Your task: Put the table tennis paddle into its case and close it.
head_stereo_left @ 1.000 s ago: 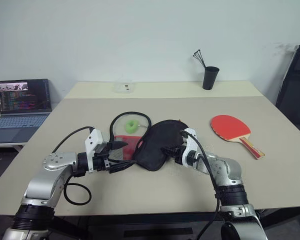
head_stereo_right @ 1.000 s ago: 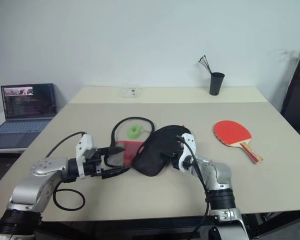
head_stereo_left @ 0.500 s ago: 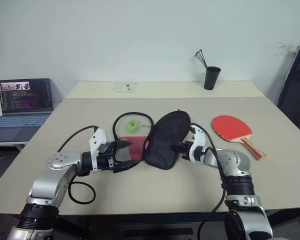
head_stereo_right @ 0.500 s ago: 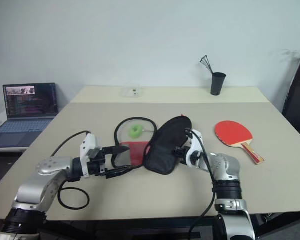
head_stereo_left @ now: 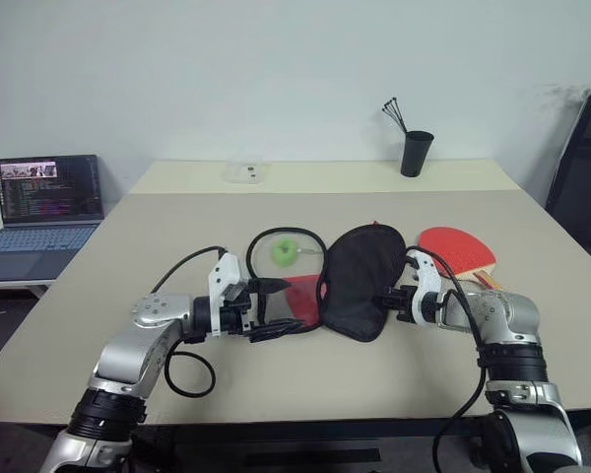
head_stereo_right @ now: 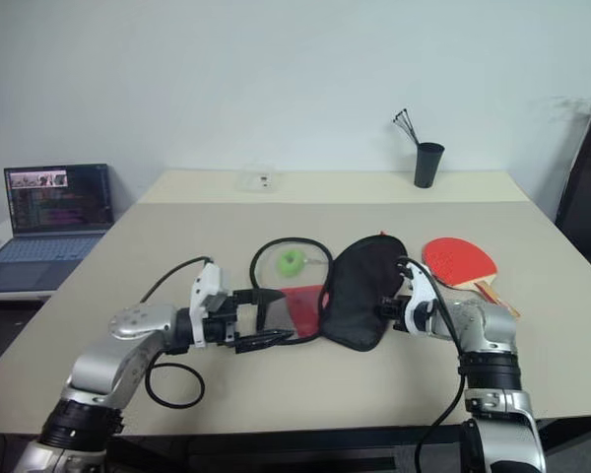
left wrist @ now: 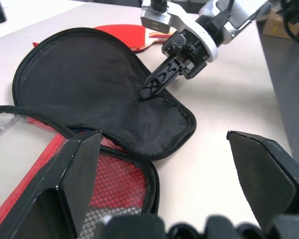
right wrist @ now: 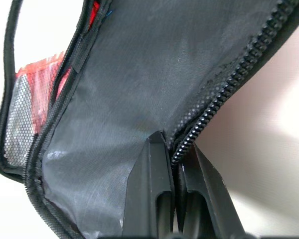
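Observation:
The wide end of the flap leans toward the paddle. My right gripper needs to let go and take hold again of the flap's zipper edge (right wrist: 202,122), then turn the flap straight before it gets the paddle.
The case (head_stereo_left: 360,281) lies open mid-table, its black-lined flap laid out flat, with a red mesh half (head_stereo_left: 300,296) and a green ring tag (head_stereo_left: 287,252) to its left. My right gripper (right wrist: 172,144) is shut on the flap's zipper edge, seen also in the head view (head_stereo_left: 387,299). My left gripper (head_stereo_left: 286,308) is open, its fingers (left wrist: 74,169) either side of the case's narrow end, gripping nothing. The table tennis paddle (head_stereo_left: 456,248) lies flat just right of the flap, red face up, its handle partly behind my right arm.
A laptop (head_stereo_left: 44,202) stands on a side surface at the far left. A black cup with sticks (head_stereo_left: 412,153) and a small clear box (head_stereo_left: 245,173) sit near the table's far edge. A dark chair (head_stereo_left: 586,168) stands beyond the table's right side.
My right gripper closed on the flap's edge and pulled the case to the right, up against the paddle. My left gripper followed to the right, still open.

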